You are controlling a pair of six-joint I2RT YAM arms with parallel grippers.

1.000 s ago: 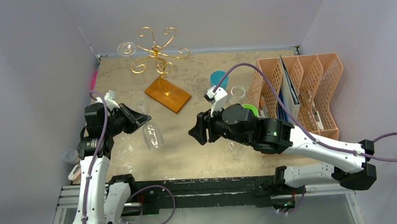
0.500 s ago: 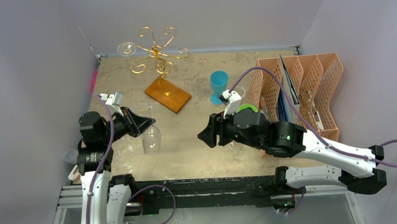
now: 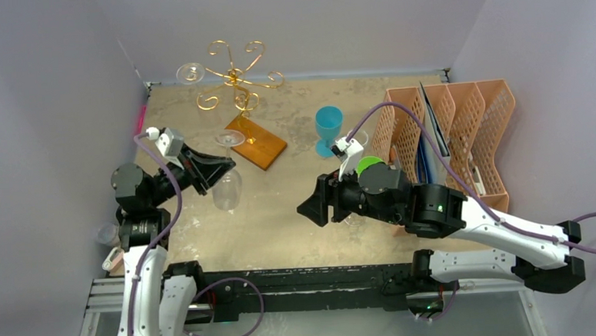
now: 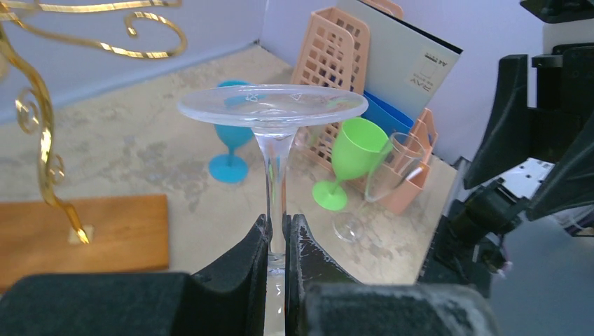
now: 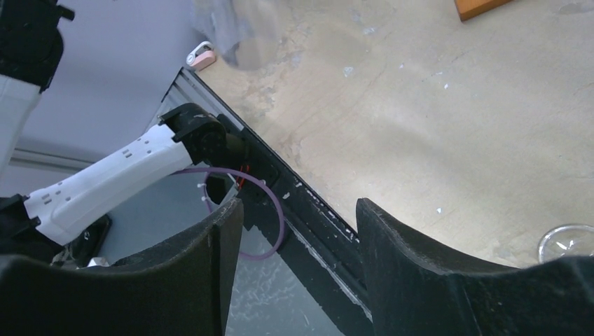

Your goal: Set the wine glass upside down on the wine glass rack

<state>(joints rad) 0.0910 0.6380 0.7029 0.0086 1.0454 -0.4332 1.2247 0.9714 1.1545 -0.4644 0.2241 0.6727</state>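
My left gripper should release the clear wine glass onto the rack's empty front curl (image 3: 208,102), beside the other glass that is hanging there.
My left gripper (image 3: 224,169) is shut on the stem of a clear wine glass (image 3: 228,188), held upside down above the table with its foot (image 4: 272,105) uppermost and its bowl hanging below. In the left wrist view the black fingers (image 4: 245,262) clamp the stem (image 4: 276,182). The wine glass rack (image 3: 233,82), gold wire with curled arms on a brown wooden base (image 3: 252,140), stands at the back left, beyond the glass; another clear glass (image 3: 190,72) hangs on its left arm. My right gripper (image 3: 310,207) is open and empty at mid-table, its jaws wide apart (image 5: 300,217).
A blue goblet (image 3: 328,128), a green goblet (image 4: 350,157) and a clear glass (image 4: 378,185) stand near the orange mesh organizer (image 3: 451,133) at the right. A clear glass foot (image 5: 566,241) shows by my right gripper. The table's front rail (image 5: 315,210) lies below it.
My left gripper has lifted the wine glass and carried it back and right toward the rack, keeping it foot-up. My right gripper has drawn back to the right and a little nearer.
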